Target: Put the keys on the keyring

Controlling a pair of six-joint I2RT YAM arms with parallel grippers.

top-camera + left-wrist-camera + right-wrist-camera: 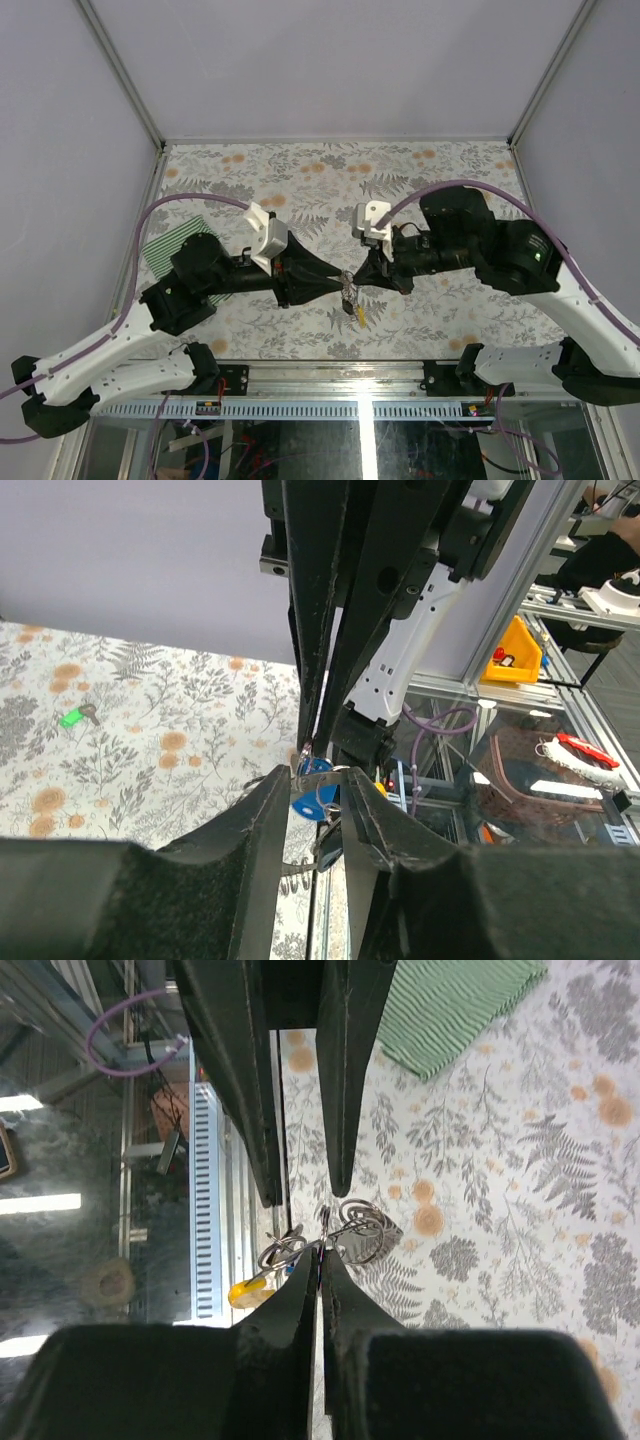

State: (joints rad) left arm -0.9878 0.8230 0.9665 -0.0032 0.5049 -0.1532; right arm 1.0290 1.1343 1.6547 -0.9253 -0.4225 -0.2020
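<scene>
The keyring's wire lies across the parted fingertips of the robot's left gripper, so that gripper should pinch the top of the keyring (325,1217) before the right gripper opens.
My two grippers meet tip to tip above the table's near middle. My right gripper (356,281) (320,1256) is shut on a wire of the keyring, which shows as a thin silvery line between its pads. My left gripper (339,284) (318,774) is shut on the silvery keyring (362,1228), a wire of it spanning its fingertips right at the blue key. The ring's yellow tag (248,1290) (358,318) hangs below. The green key (70,718) lies alone on the floral tabletop, far from both grippers.
A green-and-white striped cloth (172,250) (450,1005) lies at the table's left, partly under the left arm. The table's metal front rail (330,372) runs just below the grippers. A yellow bin (515,650) sits off the table.
</scene>
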